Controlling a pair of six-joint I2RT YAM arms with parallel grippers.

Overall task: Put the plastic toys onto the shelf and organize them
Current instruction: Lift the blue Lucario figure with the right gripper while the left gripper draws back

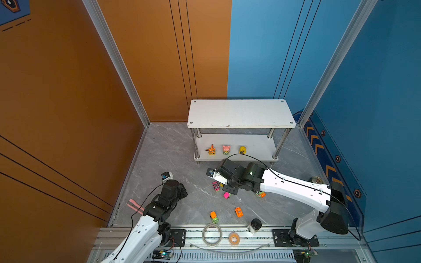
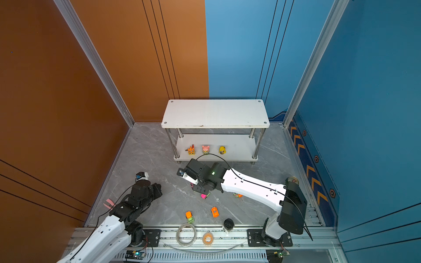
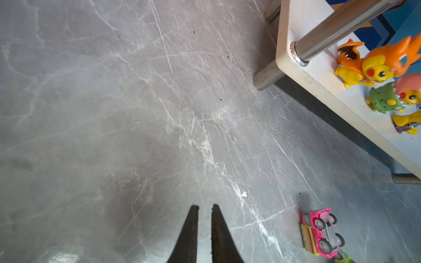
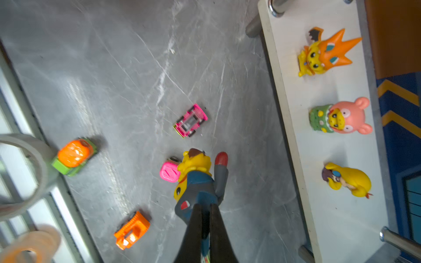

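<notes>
My right gripper will put the blue-grey figurine down on the floor (image 1: 240,192) (image 4: 176,219) between the second pink car and the car under my arm.
My right gripper (image 1: 210,173) (image 4: 204,206) is shut on the blue-grey figurine (image 4: 196,182) and holds it above the floor, in front of the shelf (image 1: 241,113). On the shelf's lower board stand an orange figurine (image 1: 211,150), a pink one (image 1: 226,149) and a yellow one (image 1: 242,149). Several cars lie on the floor: an overturned pink one (image 4: 190,120), a second pink one (image 4: 169,172), an orange-and-green one (image 1: 213,216), an orange one (image 1: 238,211) and one (image 1: 260,194) under the right arm. My left gripper (image 3: 205,207) hangs over bare floor at the left, nearly shut and empty.
Two tape rolls (image 1: 212,234) (image 1: 234,238) and a black-capped container (image 1: 255,225) sit on the front rail. A round object (image 1: 316,180) stands at the right wall. A pink tool (image 1: 134,206) lies by the left wall. Chrome posts (image 3: 341,29) bound the lower shelf board.
</notes>
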